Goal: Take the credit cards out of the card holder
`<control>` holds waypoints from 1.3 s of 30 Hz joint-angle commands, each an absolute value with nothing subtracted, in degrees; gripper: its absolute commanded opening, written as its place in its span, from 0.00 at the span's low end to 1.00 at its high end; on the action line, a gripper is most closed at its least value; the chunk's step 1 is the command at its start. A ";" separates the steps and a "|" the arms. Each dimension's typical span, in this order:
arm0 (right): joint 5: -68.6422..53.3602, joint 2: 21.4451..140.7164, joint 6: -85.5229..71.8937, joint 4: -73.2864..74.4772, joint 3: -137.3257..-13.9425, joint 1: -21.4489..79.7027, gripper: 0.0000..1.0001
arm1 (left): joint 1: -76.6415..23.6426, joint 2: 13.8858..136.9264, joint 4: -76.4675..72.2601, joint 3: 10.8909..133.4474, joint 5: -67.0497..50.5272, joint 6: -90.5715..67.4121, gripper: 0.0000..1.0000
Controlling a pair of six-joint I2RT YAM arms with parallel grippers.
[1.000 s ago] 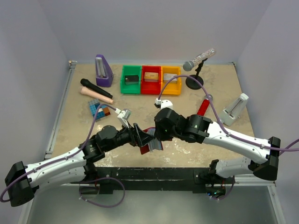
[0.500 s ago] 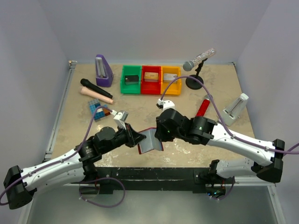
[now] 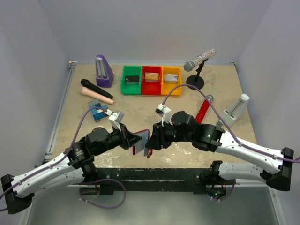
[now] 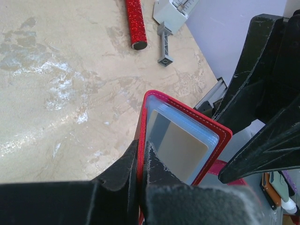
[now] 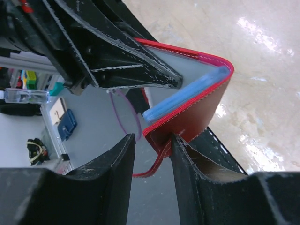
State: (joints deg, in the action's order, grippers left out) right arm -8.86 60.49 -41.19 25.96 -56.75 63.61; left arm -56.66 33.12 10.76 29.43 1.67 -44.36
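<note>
My left gripper is holding the card holder half folded. My right gripper will take the free cover's edge [image 5: 187, 104] and spread the covers flat before pulling cards.
The dark-red card holder [image 3: 141, 139] hangs open in the air over the table's near edge, between my two grippers. My left gripper [image 4: 142, 157] is shut on one red cover of the card holder [image 4: 220, 136]. A silvery credit card [image 4: 180, 147] sits in the pale blue clear pocket inside. In the right wrist view the holder's [image 5: 197, 108] other cover and its snap tab lie between the fingers of my right gripper [image 5: 152, 154]. That gripper is open: its right finger touches the cover and there is a gap on the left. Other cards are hidden.
Green [image 3: 131, 79], red [image 3: 151, 79] and yellow [image 3: 171, 79] bins with small blocks stand at the back. A purple metronome [image 3: 103, 71], a black microphone [image 3: 96, 89] and a blue cube [image 3: 98, 112] lie left. A microphone stand [image 3: 196, 82], a red microphone [image 3: 203, 108] and a white device [image 3: 236, 108] are right.
My left gripper has shut on the holder's cover. My right gripper has opened its jaws. The left arm and the holder have shifted slightly left, the right arm slightly right, and all toward the near edge.
</note>
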 commanded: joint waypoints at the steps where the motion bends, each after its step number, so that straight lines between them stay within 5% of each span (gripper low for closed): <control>1: -14.94 58.89 -41.48 18.11 -55.81 63.02 0.42 | -56.69 32.26 11.51 33.13 0.26 -45.61 0.00; 13: -15.90 58.18 -44.03 14.33 -52.03 60.12 0.63 | -56.69 32.60 23.37 41.57 1.49 -46.14 0.00; 32: -21.09 58.97 -45.27 7.73 -51.15 58.01 0.72 | -56.69 36.12 34.54 50.09 5.98 -45.79 0.00; 39: -20.48 61.00 -45.09 8.96 -51.86 58.01 0.65 | -56.69 36.13 33.31 50.36 5.01 -46.14 0.00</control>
State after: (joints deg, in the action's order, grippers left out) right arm -19.57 60.60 -45.45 9.41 -49.47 58.30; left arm -56.66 36.64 35.38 48.12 5.19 -45.87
